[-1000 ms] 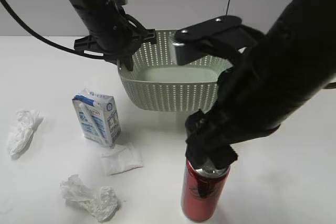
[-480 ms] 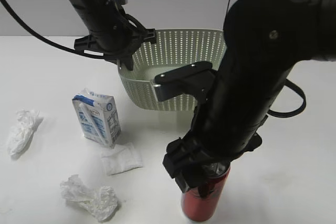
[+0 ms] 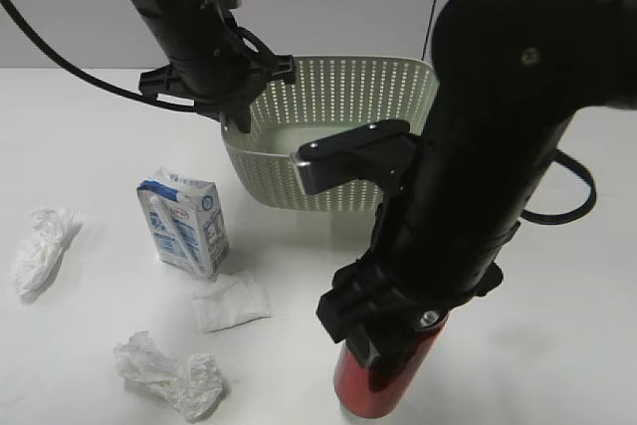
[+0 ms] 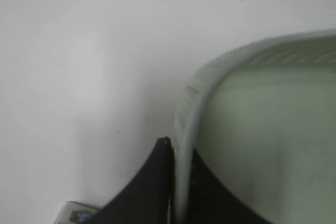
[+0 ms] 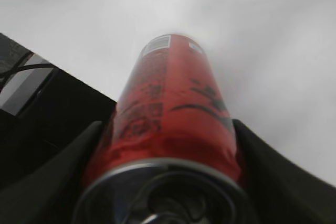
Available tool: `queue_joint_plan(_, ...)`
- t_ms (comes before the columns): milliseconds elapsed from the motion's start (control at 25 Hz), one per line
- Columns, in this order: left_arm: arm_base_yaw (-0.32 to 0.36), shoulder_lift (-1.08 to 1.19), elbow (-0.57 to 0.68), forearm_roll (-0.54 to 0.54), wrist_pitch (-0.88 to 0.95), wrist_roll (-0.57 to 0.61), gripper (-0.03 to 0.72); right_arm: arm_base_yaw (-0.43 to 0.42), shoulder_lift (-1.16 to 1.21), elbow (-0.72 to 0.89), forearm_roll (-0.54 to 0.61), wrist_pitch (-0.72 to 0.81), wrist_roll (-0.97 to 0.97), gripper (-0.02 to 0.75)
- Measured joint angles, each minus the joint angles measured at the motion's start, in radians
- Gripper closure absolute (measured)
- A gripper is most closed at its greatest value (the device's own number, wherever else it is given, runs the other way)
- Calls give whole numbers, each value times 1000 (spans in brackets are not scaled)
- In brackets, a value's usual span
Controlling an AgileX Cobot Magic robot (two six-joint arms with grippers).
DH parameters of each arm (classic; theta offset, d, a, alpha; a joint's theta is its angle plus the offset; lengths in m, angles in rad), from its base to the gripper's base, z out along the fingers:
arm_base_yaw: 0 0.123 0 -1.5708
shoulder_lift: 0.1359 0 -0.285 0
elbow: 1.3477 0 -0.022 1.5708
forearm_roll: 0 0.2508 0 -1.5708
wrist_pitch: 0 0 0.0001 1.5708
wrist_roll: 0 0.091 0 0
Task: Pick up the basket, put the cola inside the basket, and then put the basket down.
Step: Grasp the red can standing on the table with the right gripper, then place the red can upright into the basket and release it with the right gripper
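The robot's right gripper needs to let go of the red cola inside the basket, at the end [image 3: 409, 145] opposite the left gripper.
The pale green perforated basket [image 3: 328, 186] sits at the back middle of the white table. My left gripper [image 3: 237, 124] is shut on its left rim. In the left wrist view the two dark fingers [image 4: 178, 153] pinch the rim wall of the basket [image 4: 252, 103]. The red cola can [image 3: 383, 385] is held tilted at the front, right of centre, its top hidden under my right arm. My right gripper [image 3: 398, 330] has come down over it. In the right wrist view the fingers [image 5: 167, 124] press both sides of the cola [image 5: 168, 93] just below its silver top.
A white-and-blue milk carton [image 3: 184, 223] stands left of the basket; its corner shows in the left wrist view [image 4: 79, 214]. Crumpled white tissues lie at the far left [image 3: 45, 246], at the front left [image 3: 171, 373] and beside the carton [image 3: 231, 301].
My right arm swung down and lowered over the can, and its fingers now enclose the can's upper part. The left arm and the basket have barely moved.
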Motion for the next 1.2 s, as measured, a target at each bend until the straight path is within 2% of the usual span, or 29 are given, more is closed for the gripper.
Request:
queue_joint_plan(160, 0, 0, 0, 21, 1, 0, 684, 0, -120, 0, -1, 7, -10, 237)
queue_joint_plan(320, 0, 0, 0, 24, 1, 0, 684, 0, -228, -45, -53, 58, -12, 237)
queue_joint_plan(480, -4, 0, 0, 29, 3, 0, 684, -4, -252, -185, -151, 186, -13, 237)
queue_joint_plan(600, -17, 0, 0, 45, 5, 0, 684, -35, -247, -298, -201, 206, -15, 237)
queue_joint_plan(720, -35, 0, 0, 55, 7, 0, 684, -119, -215, -409, -208, 208, -53, 237)
queue_joint_plan(920, -48, 0, 0, 58, 6, 0, 684, -241, -83, -507, -219, 207, -126, 237)
queue_joint_plan(1200, -48, 0, 0, 75, 3, 0, 684, -260, 158, -517, -222, 153, -178, 237)
